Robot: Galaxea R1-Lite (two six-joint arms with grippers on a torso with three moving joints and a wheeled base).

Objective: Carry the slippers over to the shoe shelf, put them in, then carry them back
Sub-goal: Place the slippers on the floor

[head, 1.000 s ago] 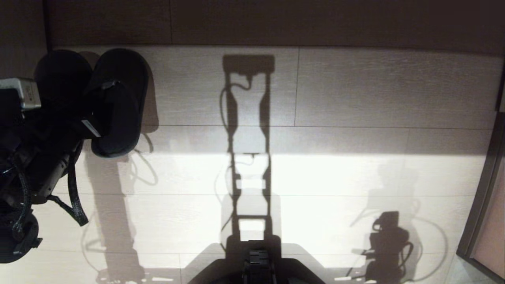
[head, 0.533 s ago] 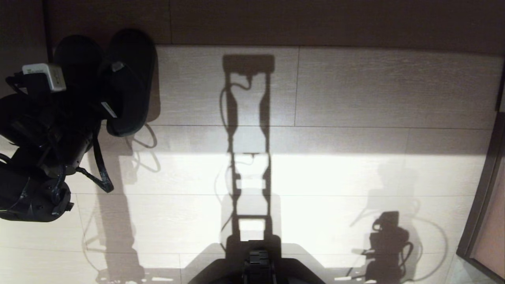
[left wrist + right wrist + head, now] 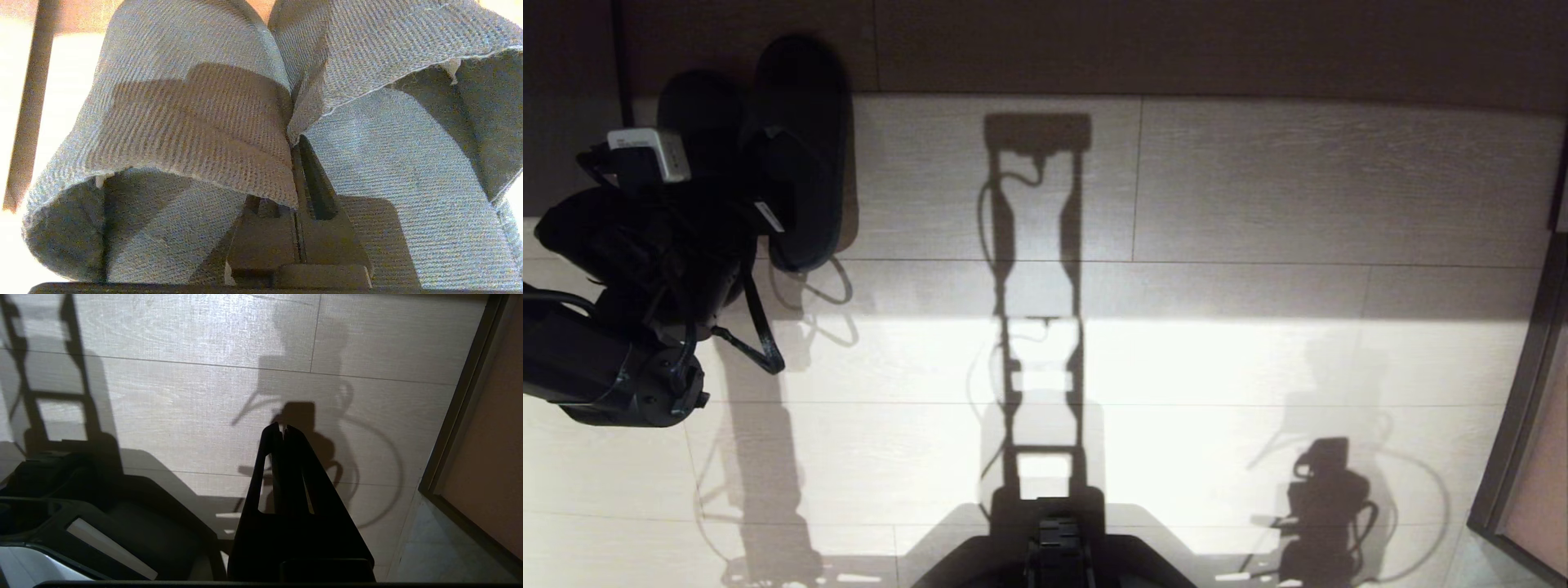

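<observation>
Next, my left gripper lets go of the black slippers on the pale floor tiles (image 3: 776, 151), with their toes over the shaded wood-grain piece.
The slippers (image 3: 805, 114), a black pair, hang side by side at the far left of the head view. My left gripper (image 3: 295, 141) is shut on their inner edges, pinched together. In the left wrist view their ribbed fabric uppers (image 3: 184, 106) fill the picture on both sides of the fingers. Their toes reach over the shaded wood-grain band along the far edge, which looks like the base of the shoe shelf (image 3: 1094, 49). My right gripper (image 3: 281, 428) hangs shut and empty above the floor, outside the head view.
Pale floor tiles (image 3: 1258, 204) stretch ahead, crossed by my own shadows. My base (image 3: 1054, 555) shows at the near edge. A dark frame with a brown panel (image 3: 1515, 425) stands at the right. A dark upright edge (image 3: 617, 57) borders the slippers on the left.
My left arm has stretched forward, carrying the slippers away from me. Their toes now lie over the dark far band. The grip has stayed shut.
</observation>
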